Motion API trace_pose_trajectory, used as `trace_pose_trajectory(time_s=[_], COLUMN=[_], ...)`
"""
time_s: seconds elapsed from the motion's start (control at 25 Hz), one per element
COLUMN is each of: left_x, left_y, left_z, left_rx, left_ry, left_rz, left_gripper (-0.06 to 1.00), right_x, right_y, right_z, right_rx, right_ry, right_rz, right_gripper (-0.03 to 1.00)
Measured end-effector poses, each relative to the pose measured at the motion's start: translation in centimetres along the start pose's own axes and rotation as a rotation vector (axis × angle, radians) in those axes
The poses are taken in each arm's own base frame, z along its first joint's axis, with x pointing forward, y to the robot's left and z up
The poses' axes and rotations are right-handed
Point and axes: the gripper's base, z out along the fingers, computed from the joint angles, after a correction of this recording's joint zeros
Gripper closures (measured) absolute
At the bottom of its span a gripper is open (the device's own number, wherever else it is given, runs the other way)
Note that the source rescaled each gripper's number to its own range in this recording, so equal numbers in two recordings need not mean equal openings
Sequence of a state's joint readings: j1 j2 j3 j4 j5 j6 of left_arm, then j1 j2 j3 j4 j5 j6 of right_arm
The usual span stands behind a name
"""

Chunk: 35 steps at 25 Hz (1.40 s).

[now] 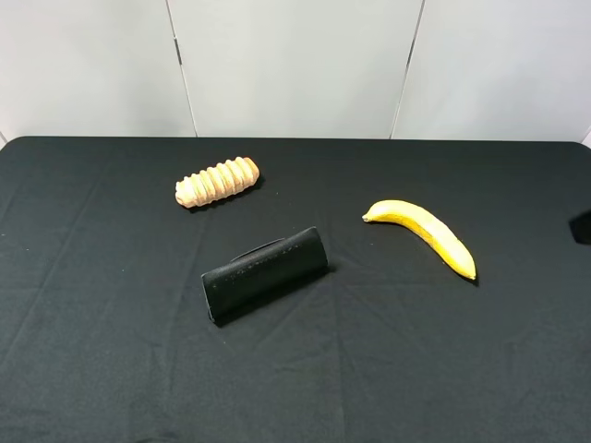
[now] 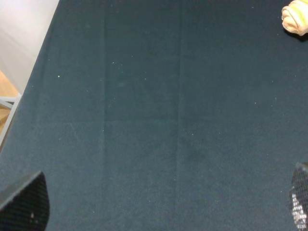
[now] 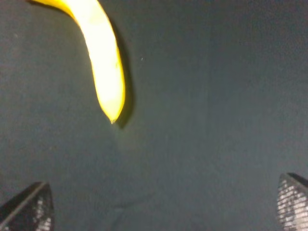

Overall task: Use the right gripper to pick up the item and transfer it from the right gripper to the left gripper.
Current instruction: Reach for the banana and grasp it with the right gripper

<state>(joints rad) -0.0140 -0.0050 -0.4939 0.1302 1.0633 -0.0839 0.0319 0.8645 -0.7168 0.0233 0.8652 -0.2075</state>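
Note:
The yellow banana is next for my right gripper, which should go to it and close across its near end (image 1: 455,254) (image 3: 109,86), just beyond the banana's near tip.
The yellow banana (image 1: 423,233) lies on the black cloth at the right of the exterior high view, curved, with its tip towards the front right. In the right wrist view the banana (image 3: 103,62) lies ahead of my right gripper (image 3: 161,209). The gripper's fingertips (image 3: 31,207) stand wide apart with nothing between them, short of the banana's tip. My left gripper (image 2: 161,207) is open and empty over bare cloth, with only its fingertips (image 2: 26,204) showing. Neither gripper shows plainly in the exterior high view; a dark shape (image 1: 583,227) sits at its right edge.
A ridged tan pastry roll (image 1: 217,181) lies at the back left, and its end shows in the left wrist view (image 2: 296,18). A black oblong pouch (image 1: 266,272) lies mid-table. The table's left edge (image 2: 36,72) borders a pale wall.

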Motion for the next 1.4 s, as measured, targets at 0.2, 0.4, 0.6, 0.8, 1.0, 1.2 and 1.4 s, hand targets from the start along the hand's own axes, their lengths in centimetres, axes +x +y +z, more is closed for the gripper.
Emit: trace_pose_trajectory(time_s=[0.2,0.4,0.6,0.8,1.0,1.2,1.4], left_x=[0.0,0.0,0.0,0.0,0.0,0.0,0.0], left_y=[0.0,0.0,0.0,0.0,0.0,0.0,0.0], left_z=[0.0,0.0,0.0,0.0,0.0,0.0,0.0], left_rx=[0.0,0.0,0.0,0.0,0.0,0.0,0.0], left_ry=[0.0,0.0,0.0,0.0,0.0,0.0,0.0], left_rz=[0.0,0.0,0.0,0.0,0.0,0.0,0.0], left_gripper=[-0.06,-0.06,-0.06,-0.06,-0.06,-0.06,-0.06], right_x=[-2.1,-3.8,-5.4,-5.5,-4.6,-3.9,-3.7], right_y=[1.1,2.5,3.3,3.6,4.0,4.2,4.3], right_z=[3.0,6.2,9.5,13.3,16.8,19.0,20.2], right_rx=[-0.054,-0.102,-0.121,-0.128,-0.139,-0.142,-0.138], right_ry=[0.061,0.154,0.208,0.257,0.339,0.382,0.373], right_rz=[-0.088,-0.167,-0.19,-0.192,-0.195,-0.202,-0.209], right_gripper=[-0.03,-0.03,-0.03,-0.03,-0.03,-0.03,-0.03])
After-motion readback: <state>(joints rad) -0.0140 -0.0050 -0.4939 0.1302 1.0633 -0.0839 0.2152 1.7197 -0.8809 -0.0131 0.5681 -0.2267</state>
